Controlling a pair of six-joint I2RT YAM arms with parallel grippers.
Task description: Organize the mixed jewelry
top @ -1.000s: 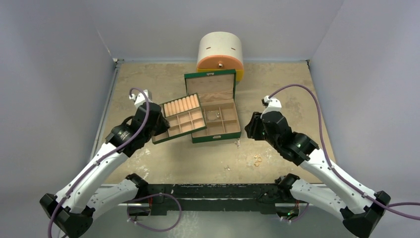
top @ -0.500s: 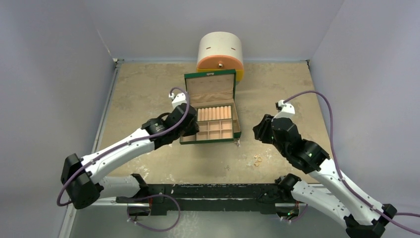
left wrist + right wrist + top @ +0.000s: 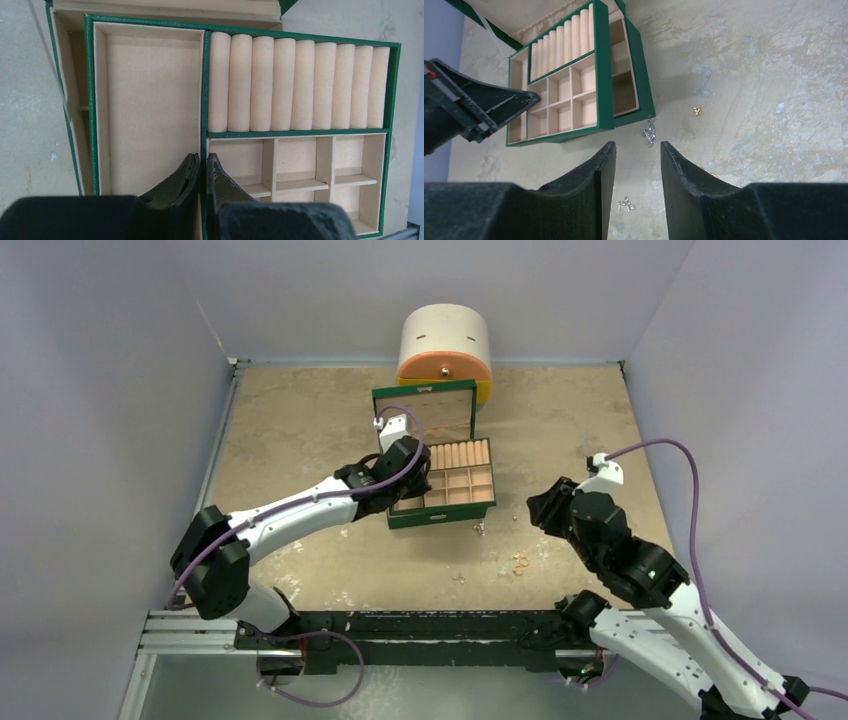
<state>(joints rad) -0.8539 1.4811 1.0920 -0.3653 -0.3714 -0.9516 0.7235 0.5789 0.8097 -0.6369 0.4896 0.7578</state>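
Observation:
The divider tray, which my left gripper now holds above the open box, will go down from my left gripper inside the open green box (image 3: 434, 481), where I need to set it in front of the box's upright lid.
The mixed jewelry lies loose on the table in front of the green box (image 3: 424, 411): gold rings (image 3: 520, 562), a silvery bit (image 3: 479, 529), another silvery bit (image 3: 459, 578) and a tiny gold piece (image 3: 516, 517). My left gripper (image 3: 404, 466) is shut on the green partition wall (image 3: 204, 100) of the divider tray (image 3: 461, 472), which sits on the open box, shifted right. My right gripper (image 3: 540, 510) is open and empty above the table. In the right wrist view (image 3: 637, 147) a silvery cluster (image 3: 649, 134) lies just beyond its tips and another (image 3: 626, 204) between its fingers, below them.
A white cylinder with an orange drawer (image 3: 445, 345) stands behind the box. Grey walls close in the left, right and back of the tan table (image 3: 300, 430). The box's lid stands upright at the back.
My left arm has carried the divider tray from the box's left side rightward onto the box. My right arm has drawn back to the right and nearer.

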